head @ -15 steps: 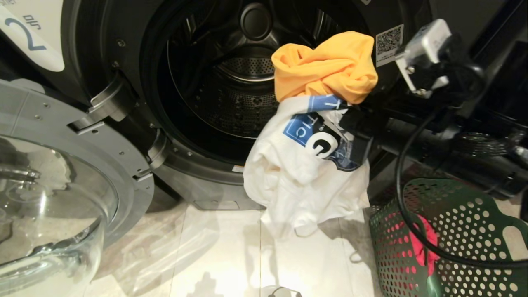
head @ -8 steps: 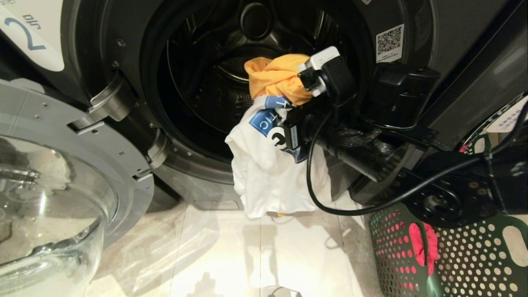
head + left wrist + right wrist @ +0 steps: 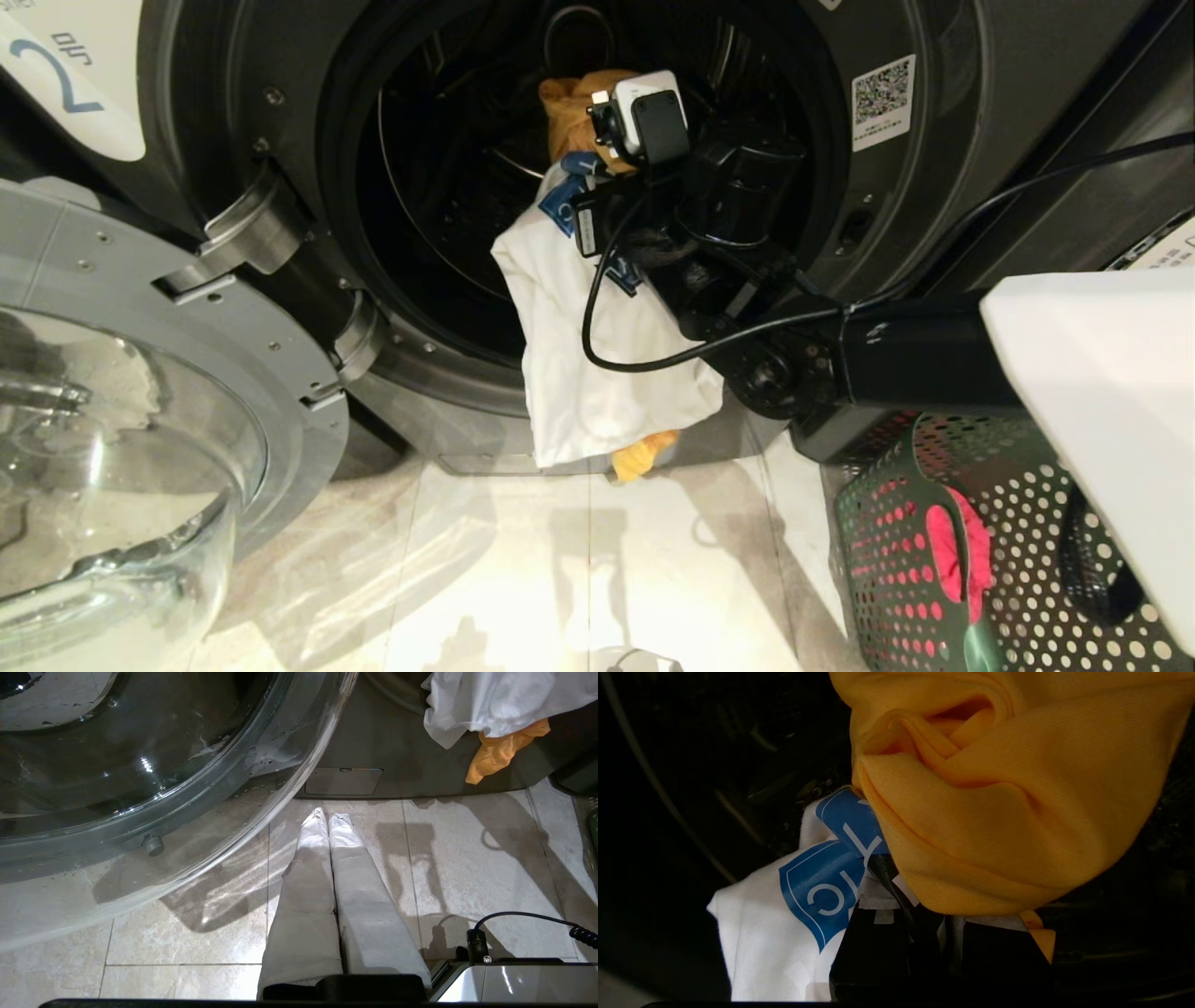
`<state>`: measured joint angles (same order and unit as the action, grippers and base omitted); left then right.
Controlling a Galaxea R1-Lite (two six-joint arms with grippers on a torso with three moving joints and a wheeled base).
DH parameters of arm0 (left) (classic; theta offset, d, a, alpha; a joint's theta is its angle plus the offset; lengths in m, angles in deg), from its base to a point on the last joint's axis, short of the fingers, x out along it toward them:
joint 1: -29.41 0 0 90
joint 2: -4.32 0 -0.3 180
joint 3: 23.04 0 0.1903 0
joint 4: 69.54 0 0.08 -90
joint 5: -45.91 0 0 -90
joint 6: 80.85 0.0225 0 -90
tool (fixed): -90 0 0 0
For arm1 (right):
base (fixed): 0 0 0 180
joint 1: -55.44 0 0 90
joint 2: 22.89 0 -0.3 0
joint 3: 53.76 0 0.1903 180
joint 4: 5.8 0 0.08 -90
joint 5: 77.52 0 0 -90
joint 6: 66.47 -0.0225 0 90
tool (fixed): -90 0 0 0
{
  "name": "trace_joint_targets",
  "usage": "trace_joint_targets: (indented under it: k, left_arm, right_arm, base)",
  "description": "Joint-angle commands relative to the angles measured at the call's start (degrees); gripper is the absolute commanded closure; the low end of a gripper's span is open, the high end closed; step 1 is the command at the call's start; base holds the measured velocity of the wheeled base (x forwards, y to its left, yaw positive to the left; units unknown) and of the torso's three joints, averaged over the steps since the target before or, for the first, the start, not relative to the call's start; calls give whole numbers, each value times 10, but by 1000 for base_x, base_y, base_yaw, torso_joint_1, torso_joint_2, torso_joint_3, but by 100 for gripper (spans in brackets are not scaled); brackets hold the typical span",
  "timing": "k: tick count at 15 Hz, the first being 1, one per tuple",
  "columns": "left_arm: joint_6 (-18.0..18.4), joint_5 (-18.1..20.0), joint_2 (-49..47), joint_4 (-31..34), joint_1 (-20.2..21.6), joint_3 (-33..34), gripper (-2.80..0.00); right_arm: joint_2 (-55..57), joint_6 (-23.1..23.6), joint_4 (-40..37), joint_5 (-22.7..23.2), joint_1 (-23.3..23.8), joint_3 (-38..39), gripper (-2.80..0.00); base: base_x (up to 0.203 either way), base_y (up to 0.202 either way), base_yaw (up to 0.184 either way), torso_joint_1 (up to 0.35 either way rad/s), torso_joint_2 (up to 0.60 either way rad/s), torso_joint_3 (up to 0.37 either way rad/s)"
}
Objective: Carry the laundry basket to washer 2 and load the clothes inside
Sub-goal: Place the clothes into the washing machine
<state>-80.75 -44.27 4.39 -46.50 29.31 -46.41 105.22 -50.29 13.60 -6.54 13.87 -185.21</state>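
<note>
Next, I let go of the bunched white and yellow-orange clothes with my right gripper just inside the drum's lower front rim (image 3: 584, 248).
Washer 2 (image 3: 187, 112), marked by a blue "2" label (image 3: 56, 79), stands with its door swung open and its dark drum (image 3: 448, 196) exposed. My right gripper (image 3: 577, 173) reaches into the drum mouth, shut on the clothes: a yellow-orange garment (image 3: 999, 793) bunched over the jaws and a white garment with blue lettering (image 3: 784, 914). The white garment (image 3: 597, 373) hangs out over the door rim, with a yellow-orange tail (image 3: 644, 455) below it. A pink-red garment (image 3: 962, 551) lies in the green laundry basket (image 3: 878, 579) on the floor at the right. My left gripper (image 3: 327, 816) is shut, empty, above the tiles.
The open glass door (image 3: 121, 420) bulges out at the left, close to my left gripper. A black cable (image 3: 597, 317) loops off my right wrist in front of the white garment. My white body panel (image 3: 1102, 392) overhangs the basket. Pale floor tiles (image 3: 523, 579) lie between door and basket.
My right arm has swung left and forward, carrying the yellow-orange and white garments from in front of the washer's right side into the drum mouth. The left arm has stayed still.
</note>
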Motion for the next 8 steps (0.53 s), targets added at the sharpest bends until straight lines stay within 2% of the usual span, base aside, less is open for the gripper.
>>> trace_joint_targets:
  k: [1,5,8]
  left_arm:
    - [0,0,0,0,0,0,0]
    - [0,0,0,0,0,0,0]
    - [0,0,0,0,0,0,0]
  right_arm:
    - [67,-5,-2,-16,8,-48,0]
    - [70,-3,41,-22,31,-47,0]
    - [64,-1,8,-22,55,-48,0]
  base:
    - [0,0,0,0,0,0]
    - [0,0,0,0,0,0]
    - [0,0,0,0,0,0]
